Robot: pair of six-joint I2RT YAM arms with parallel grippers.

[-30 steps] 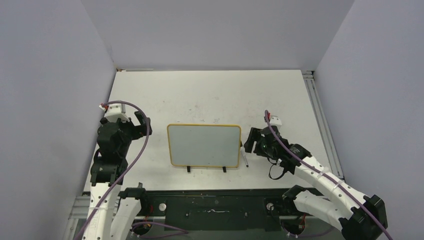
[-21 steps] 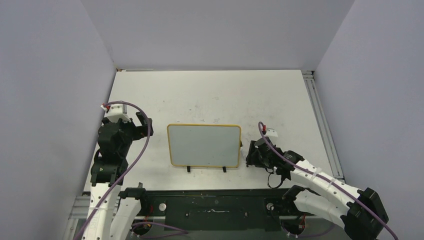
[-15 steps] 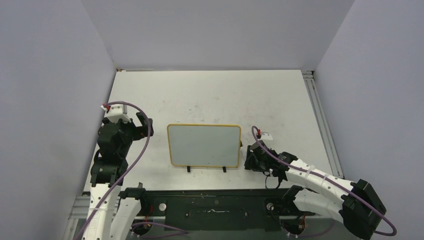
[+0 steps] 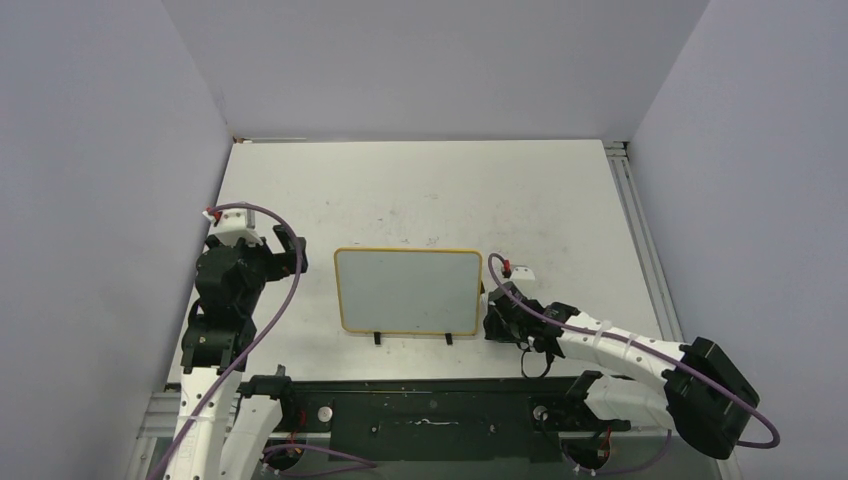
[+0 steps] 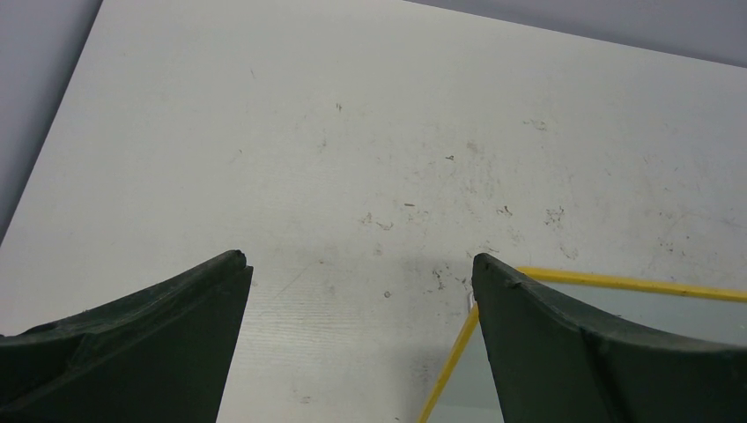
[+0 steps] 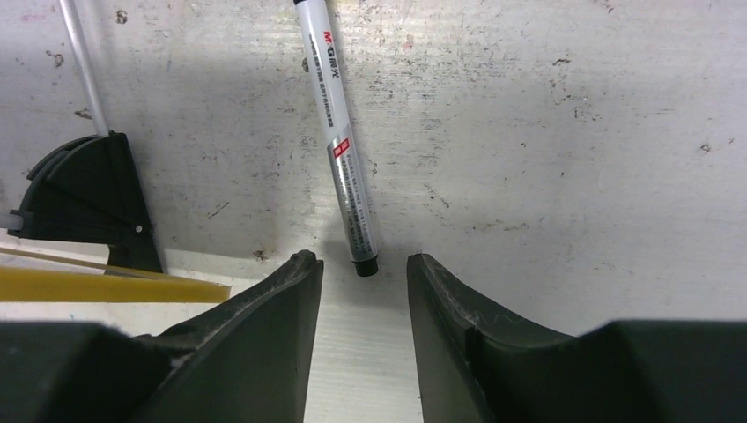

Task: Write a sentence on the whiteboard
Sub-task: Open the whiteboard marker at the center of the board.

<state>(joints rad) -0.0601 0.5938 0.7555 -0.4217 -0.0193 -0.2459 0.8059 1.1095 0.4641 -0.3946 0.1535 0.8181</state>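
Observation:
The marker's black end alone reaches the fingers of my right gripper, so that gripper should move farther along and close on the marker's body (image 6: 354, 210) below the red label.
The whiteboard (image 4: 408, 290) stands at the table's middle with a yellow frame and two black feet. Its surface is blank; no sentence shows. A grey marker (image 6: 339, 150) with a black end lies on the table by the board's right side; in the top view my right gripper hides it. My right gripper (image 6: 359, 261) is open and low over the table, with the marker's black end right at the gap between the fingertips. It sits by the board's lower right corner (image 4: 492, 322). My left gripper (image 5: 358, 260) is open and empty, left of the board's upper left corner (image 4: 287, 255).
The board's yellow frame (image 5: 617, 283) shows beside my left gripper's right finger. One black foot (image 6: 88, 198) and a thin metal rod (image 6: 79, 62) lie left of the marker. A metal rail (image 4: 645, 250) runs along the table's right edge. Grey walls enclose the table.
My right gripper has moved left and toward the near edge, from beside the board's right side down onto the marker. The left arm has barely moved.

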